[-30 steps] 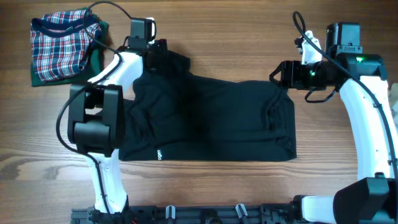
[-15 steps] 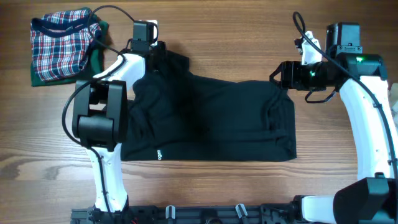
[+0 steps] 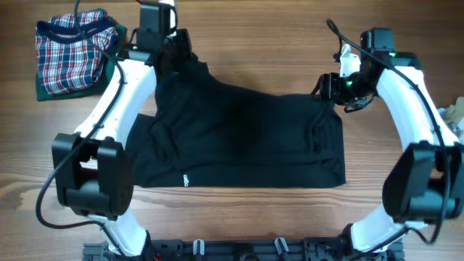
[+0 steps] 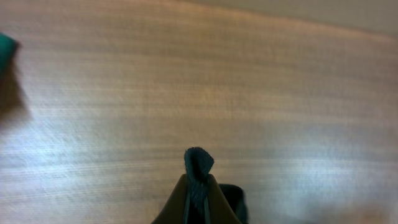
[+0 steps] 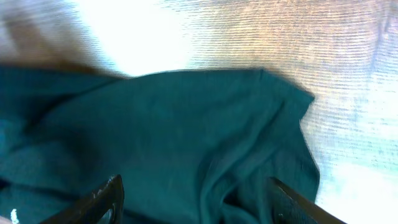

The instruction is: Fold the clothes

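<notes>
Next, the left gripper releases the corner of the shirt, now pinched up above bare wood, on the black fabric straight (image 3: 178, 136) beyond the small white lettering.
The clothes, a black shirt (image 3: 246, 138) with small white lettering (image 3: 185, 179), lie spread across the middle of the table. My left gripper (image 3: 174, 49) is at the shirt's far left corner. In the left wrist view that gripper (image 4: 199, 182) is shut on a pinched fold of black fabric (image 4: 199, 163), which sticks up between the fingers above bare wood. My right gripper (image 3: 328, 87) hovers at the shirt's far right corner. Seen from the right wrist, it (image 5: 196, 200) stands open, its fingers (image 5: 107, 194) straddling rumpled fabric (image 5: 186, 124) that looks teal here.
A red, white and blue plaid garment (image 3: 72, 47) lies at the far left on a green cloth (image 3: 43, 88), whose corner (image 4: 6, 46) shows in the left wrist view. A pale cloth (image 3: 457, 112) sits at the right edge. Bare wood surrounds the shirt.
My left gripper has shut on the shirt's far left corner and drawn it a little toward the far edge. The right arm has swung its elbow forward; its gripper stays open at the right corner.
</notes>
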`<state>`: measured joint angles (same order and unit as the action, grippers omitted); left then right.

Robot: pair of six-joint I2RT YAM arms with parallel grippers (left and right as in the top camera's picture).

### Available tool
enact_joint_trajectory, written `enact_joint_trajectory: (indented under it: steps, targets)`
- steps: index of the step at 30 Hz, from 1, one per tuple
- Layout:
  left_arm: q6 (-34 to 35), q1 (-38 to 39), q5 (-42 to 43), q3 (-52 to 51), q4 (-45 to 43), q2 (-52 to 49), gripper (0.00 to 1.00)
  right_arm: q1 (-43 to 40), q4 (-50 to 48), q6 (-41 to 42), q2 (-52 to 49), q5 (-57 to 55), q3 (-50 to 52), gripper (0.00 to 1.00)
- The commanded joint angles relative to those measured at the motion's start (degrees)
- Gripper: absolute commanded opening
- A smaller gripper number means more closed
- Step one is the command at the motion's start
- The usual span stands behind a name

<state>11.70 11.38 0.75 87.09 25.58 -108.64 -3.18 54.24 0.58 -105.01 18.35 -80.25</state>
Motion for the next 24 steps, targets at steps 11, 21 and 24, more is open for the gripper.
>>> enact_joint_trajectory:
  steps: [11, 21, 24]
  targets:
    - [0.7, 2.3, -0.3, 0.3, 0.9, 0.2, 0.04, -0.2, -10.0, 11.6, -10.9, -13.7, 0.5, 0.70]
    - [0.7, 2.3, -0.4, 0.3, 2.2, 0.2, 0.04, -0.2, -10.6, 11.9, -13.8, -12.5, 0.5, 0.61]
    - [0.7, 2.3, -0.4, 0.3, 2.2, 0.2, 0.04, -0.2, -11.1, 11.8, -14.6, -12.3, 0.5, 0.60]
